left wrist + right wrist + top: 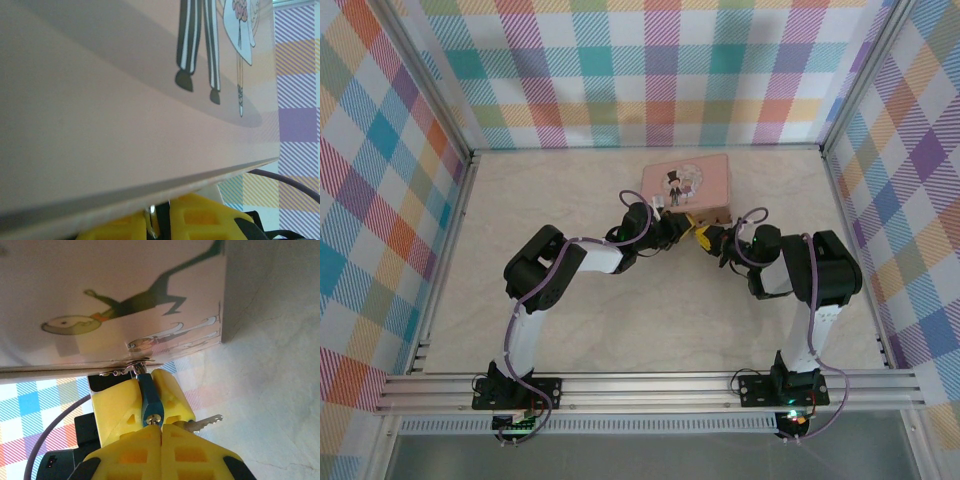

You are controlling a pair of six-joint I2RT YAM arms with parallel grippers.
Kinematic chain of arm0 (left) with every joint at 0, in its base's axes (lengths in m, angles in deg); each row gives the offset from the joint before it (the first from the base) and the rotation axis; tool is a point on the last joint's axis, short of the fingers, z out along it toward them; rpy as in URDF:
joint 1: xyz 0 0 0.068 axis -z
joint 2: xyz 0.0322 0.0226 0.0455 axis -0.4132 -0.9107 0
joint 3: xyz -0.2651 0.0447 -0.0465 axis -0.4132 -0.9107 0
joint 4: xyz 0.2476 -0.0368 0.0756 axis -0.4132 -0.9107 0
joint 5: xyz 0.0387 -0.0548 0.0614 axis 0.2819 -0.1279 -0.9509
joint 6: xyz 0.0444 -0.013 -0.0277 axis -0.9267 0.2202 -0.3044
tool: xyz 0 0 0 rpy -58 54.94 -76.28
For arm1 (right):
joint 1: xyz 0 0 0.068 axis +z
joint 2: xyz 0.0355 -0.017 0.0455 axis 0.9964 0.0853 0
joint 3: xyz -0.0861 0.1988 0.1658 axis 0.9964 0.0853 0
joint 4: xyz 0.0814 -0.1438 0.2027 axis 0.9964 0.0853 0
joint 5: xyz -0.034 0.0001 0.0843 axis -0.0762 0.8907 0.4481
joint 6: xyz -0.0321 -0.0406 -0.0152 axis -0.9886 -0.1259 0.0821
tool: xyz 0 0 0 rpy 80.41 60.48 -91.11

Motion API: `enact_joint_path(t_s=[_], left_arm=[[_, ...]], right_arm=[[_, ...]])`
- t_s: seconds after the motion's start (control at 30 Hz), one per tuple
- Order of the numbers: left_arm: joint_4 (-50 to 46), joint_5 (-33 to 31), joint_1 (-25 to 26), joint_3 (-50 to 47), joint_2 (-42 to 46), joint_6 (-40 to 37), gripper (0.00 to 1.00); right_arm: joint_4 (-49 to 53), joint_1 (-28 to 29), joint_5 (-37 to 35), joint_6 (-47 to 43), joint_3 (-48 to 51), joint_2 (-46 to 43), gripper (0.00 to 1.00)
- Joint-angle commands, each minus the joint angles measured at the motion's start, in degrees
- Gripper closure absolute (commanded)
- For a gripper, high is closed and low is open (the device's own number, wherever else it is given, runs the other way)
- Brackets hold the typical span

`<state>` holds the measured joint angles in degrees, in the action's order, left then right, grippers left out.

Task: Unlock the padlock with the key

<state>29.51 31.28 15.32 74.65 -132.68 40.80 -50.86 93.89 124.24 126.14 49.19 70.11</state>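
The pink tin is crooked while my right gripper is closed on the key, so I should open it, back away and grab the key's head [154,422] from above.
The small blue padlock [149,400] hangs by its metal shackle from the clasp of the pink tin [687,183]. The yellow fingers [117,410] of my left gripper [682,228] are shut on the padlock's sides. My right gripper [161,432] meets it from the other side, jaws shut, its tips right at the keyhole. A sliver of metal runs from the keyhole into the seam between them. The toothed blade of the silvery key [206,422] sticks out to the right beside those tips. In the left wrist view the left gripper [160,222] sits under the tin's lid edge.
The pink tin's picture lid [100,100] looms very close in the left wrist view, its front side in the right. The two arms meet at the tin's front edge, mid-table. Checked walls [380,200] and a metal frame ring the pale tabletop [620,330], which lies bare in front of the arms.
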Motion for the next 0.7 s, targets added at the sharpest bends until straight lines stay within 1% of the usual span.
enact_joint_path(t_s=[0.0,0.13,0.2,0.43,0.57,0.67], left_arm=[[-1.0,10.0,3.0,0.7,-1.6,3.2,1.0],[-1.1,10.8,3.4,0.5,-1.3,2.6,1.0],[-1.2,11.2,3.5,0.5,-1.3,2.3,1.0],[-1.9,11.7,3.7,0.5,-0.5,1.7,1.0],[-4.1,9.7,3.0,-0.8,0.8,0.5,1.0],[-5.8,7.6,2.1,-2.3,2.3,0.0,1.0]], right_arm=[[2.6,1.3,-2.5,-3.1,-3.5,-0.3,1.0],[5.5,2.3,-4.1,-4.3,-4.2,-1.3,1.0],[7.3,3.2,-3.4,-4.8,-5.8,-1.3,1.0],[7.1,3.8,-3.3,-3.8,-7.3,-0.4,1.0],[7.2,3.7,-2.7,-4.1,-7.3,0.3,1.0],[7.5,3.5,-2.1,-4.7,-6.5,0.9,0.94]])
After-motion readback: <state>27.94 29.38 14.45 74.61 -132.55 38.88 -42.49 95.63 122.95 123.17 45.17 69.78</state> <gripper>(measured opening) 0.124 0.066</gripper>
